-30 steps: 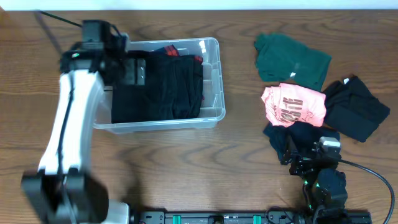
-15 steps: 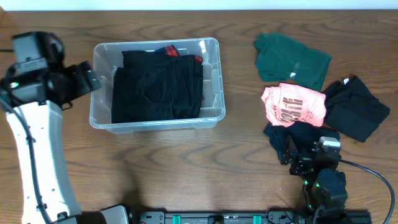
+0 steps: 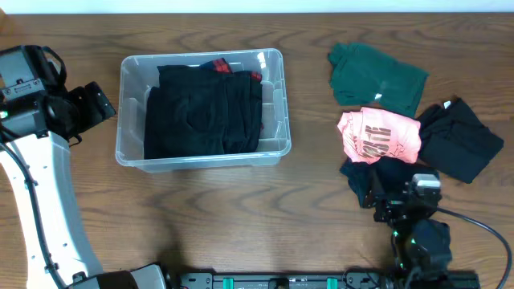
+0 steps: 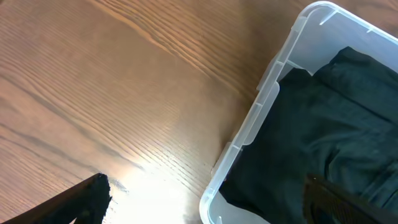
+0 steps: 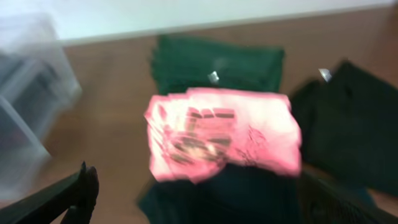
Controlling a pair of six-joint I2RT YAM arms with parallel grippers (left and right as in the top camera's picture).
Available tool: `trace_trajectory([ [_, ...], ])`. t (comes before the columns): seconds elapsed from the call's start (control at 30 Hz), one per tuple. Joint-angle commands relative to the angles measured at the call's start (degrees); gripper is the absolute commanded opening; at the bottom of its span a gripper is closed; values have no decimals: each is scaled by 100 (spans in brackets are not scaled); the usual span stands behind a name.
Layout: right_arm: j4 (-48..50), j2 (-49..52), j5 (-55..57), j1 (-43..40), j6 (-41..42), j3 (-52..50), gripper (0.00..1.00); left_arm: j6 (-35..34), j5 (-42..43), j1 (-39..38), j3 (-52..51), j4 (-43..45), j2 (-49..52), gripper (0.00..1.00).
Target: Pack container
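Note:
My right gripper needs to close on the outer edge of the black garment (image 3: 489, 158), away from the pink printed garment.
The clear container (image 3: 126, 154) stands at the back left of the table with a folded black garment (image 3: 205, 112) with red trim lying in it. My left gripper (image 3: 96, 104) is open and empty, just outside the container's left wall. In the left wrist view the container's rim (image 4: 261, 106) and the black garment (image 4: 329, 137) show between the spread fingers (image 4: 205, 211). My right gripper (image 3: 387, 201) is open and empty, low at the near edge of a dark navy garment (image 3: 385, 172). Its wrist view is blurred; the fingers (image 5: 211, 211) are wide apart.
To the right lie a green garment (image 3: 376, 76), a pink printed garment (image 3: 380, 135) on top of the navy one, and a black garment (image 3: 459, 140). The right wrist view shows the pink garment (image 5: 224, 134), the green garment (image 5: 217, 62), the black garment (image 5: 348, 130) and the container (image 5: 31, 93).
My left arm has pulled out from over the container and swung to its left side, gripper empty. The black garment stays in the container. The right arm has barely shifted.

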Motion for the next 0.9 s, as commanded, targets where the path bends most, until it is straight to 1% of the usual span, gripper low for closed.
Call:
trace_trajectory([
  [0.0,640,-26,-673,42,273,-20,99,-48,-63,26,-17,-33,24,98],
  [0.1,1633,11,-1290,42,284,-15,99,-48,-63,26,-17,-31,24,98],
  [0.13,1784,42,-1375,42,293,-2,99,-48,-63,26,-17,-33,24,98],
  [0.23,1899,295,-1451,42,310,184,99,-48,-63,26,-17,-31,24,98],
  [0.33,1821,848,-1327,42,243,546,99,-48,-63,26,-17,-33,24,98],
  [0.43,1572,1690,-1325,42,243,1158,99,-48,-63,26,-17,-33,24,98],
  [0.6,811,3585,-1327,42,179,2662,99,-50,-63,26,-17,-31,24,98],
  [0.7,-92,4957,-1473,42,129,3985,99,-50,-63,26,-17,-33,24,98],
  [0.8,-769,6022,-2072,42,114,5178,99,-48,-63,26,-17,-33,24,98],
  [0.87,-1172,6564,-2297,39,114,5748,99,-48,-63,26,-17,-33,24,98],
])
